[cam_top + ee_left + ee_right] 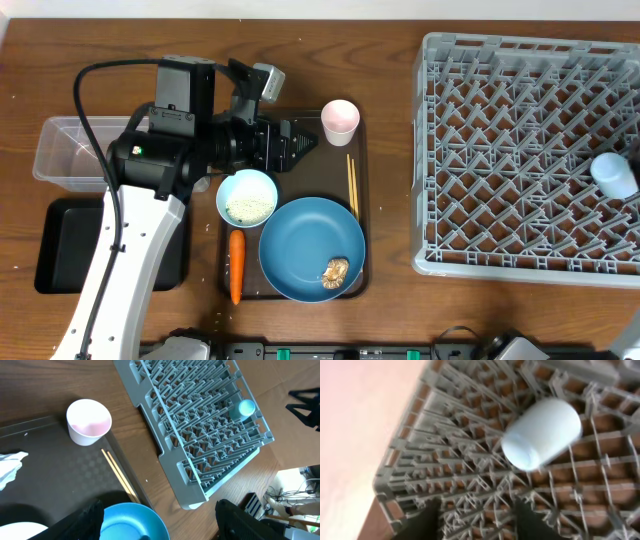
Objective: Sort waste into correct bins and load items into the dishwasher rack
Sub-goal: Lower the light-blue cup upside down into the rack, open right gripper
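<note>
My left gripper needs to next move over to the pale-pink cup's rim (323, 115) (68, 421), on the side that faces the small bowl with rice, and close on it there.
My left gripper (308, 142) hangs open over the brown serving tray, with nothing between its fingers (85, 522). The pale-pink cup (340, 121) stands upright just to its right. Below it are the chopsticks (352, 183), the small bowl (247, 197) with rice, and the blue plate (311, 247) bearing a brown scrap (335, 271). A carrot (236, 265) lies left of the plate. A white wrapper (10, 467) shows at the left wrist view's left edge. My right gripper (480, 522) is open above the grey rack (530, 150). The light-blue cup (542, 435) lies on its side there, apart from the fingers.
The clear tub (70, 152) sits at the far left with the black tray (60, 245) in front of it, both partly under my left arm. The brown serving tray (360, 215) lies between the bins and the rack. Bare wood separates tray and rack.
</note>
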